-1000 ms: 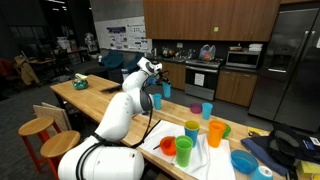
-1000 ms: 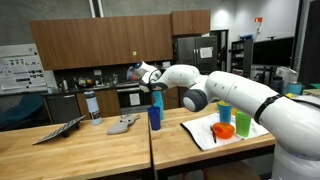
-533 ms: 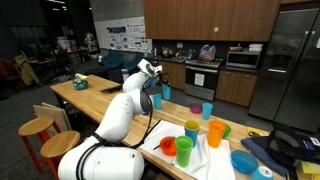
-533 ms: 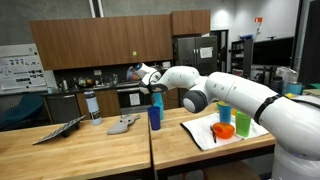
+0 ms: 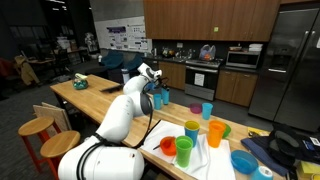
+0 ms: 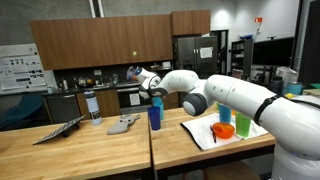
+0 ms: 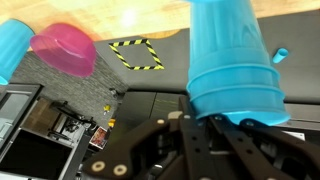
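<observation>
Next, I let go of the tall blue cup next to the standing blue cup, away from the pink bowl [image 5: 146,104].
My gripper [image 7: 215,118] is shut on the rim of a light blue plastic cup [image 7: 228,55], which fills the right half of the wrist view; that view stands upside down, with the wooden table at the top. In both exterior views the gripper [image 5: 155,90] [image 6: 151,92] hangs over the far side of the long wooden table [image 5: 100,100] with the blue cup [image 5: 166,91] [image 6: 155,116] at its fingers. Whether the cup's base rests on the table is hidden. A pink bowl [image 7: 65,48] and another blue cup [image 7: 8,45] stand beyond it.
On a white cloth [image 5: 200,158] stand green, orange and yellow cups [image 5: 190,140], with a blue bowl [image 5: 243,160] beside them. A bottle [image 6: 93,105] and a grey object [image 6: 124,123] lie on the table. Stools [image 5: 37,127] stand alongside. Yellow-black tape [image 7: 137,54] marks the floor.
The wrist has dipped with the blue cup still held; nothing else has moved.
</observation>
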`<state>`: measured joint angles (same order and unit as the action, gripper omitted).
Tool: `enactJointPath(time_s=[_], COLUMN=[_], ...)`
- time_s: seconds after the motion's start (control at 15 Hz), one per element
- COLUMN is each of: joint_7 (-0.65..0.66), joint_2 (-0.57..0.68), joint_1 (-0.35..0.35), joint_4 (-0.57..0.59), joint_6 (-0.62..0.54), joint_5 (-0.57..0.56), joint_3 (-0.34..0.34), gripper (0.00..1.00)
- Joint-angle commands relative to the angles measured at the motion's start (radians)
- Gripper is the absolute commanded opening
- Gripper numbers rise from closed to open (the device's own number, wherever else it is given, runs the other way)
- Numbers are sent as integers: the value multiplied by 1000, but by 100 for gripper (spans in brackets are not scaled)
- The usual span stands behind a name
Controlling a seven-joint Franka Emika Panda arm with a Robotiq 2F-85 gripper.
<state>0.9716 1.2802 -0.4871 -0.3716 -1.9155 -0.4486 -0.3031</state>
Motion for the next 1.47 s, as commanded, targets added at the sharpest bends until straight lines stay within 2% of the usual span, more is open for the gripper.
enactJointPath(time_s=[0.0,0.73,1.4], joint_7=[-20,-23,31], joint_2=[19,8,18], joint_1=[3,-5,-29], joint_4=[26,5,4], joint_6=[24,-3,-11], joint_5=[24,12,2], joint_3=[9,-2,-15], gripper=[2,2,2])
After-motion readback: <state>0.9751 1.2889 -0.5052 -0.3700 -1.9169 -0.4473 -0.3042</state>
